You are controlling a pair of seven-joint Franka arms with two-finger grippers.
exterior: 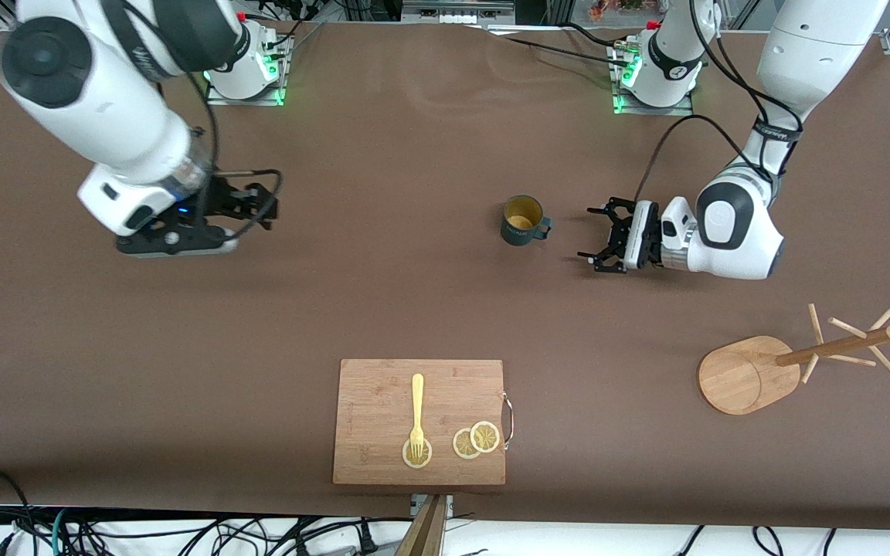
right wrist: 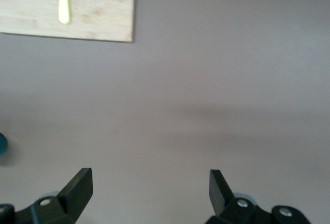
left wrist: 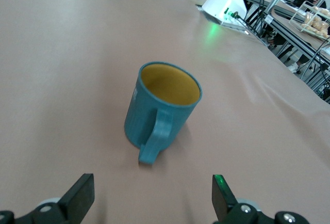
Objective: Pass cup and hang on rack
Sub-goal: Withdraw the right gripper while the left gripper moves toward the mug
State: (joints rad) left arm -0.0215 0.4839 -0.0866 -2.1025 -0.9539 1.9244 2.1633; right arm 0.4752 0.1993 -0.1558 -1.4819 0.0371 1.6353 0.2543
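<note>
I should move my left gripper in to the dark teal cup next and close it on the lower part of the cup's handle [exterior: 545, 228] [left wrist: 153, 145].
The dark teal cup [exterior: 524, 220] stands upright on the brown table near its middle, its handle turned toward the left arm's end. In the left wrist view the cup [left wrist: 161, 105] shows its yellowish inside, handle pointing at my left gripper [left wrist: 153, 193]. My left gripper [exterior: 589, 233] is open and empty, low beside the cup, a short gap from the handle. My right gripper [exterior: 263, 208] is open and empty over bare table toward the right arm's end; it also shows in the right wrist view [right wrist: 150, 188]. The wooden rack [exterior: 738, 376] stands toward the left arm's end, nearer the front camera.
A rectangular wooden cutting board [exterior: 383, 394] lies near the table's front edge with a yellow fork [exterior: 416, 409] and lemon slices [exterior: 476, 440] on it. Its corner [right wrist: 98, 17] and the fork [right wrist: 63, 2] show in the right wrist view.
</note>
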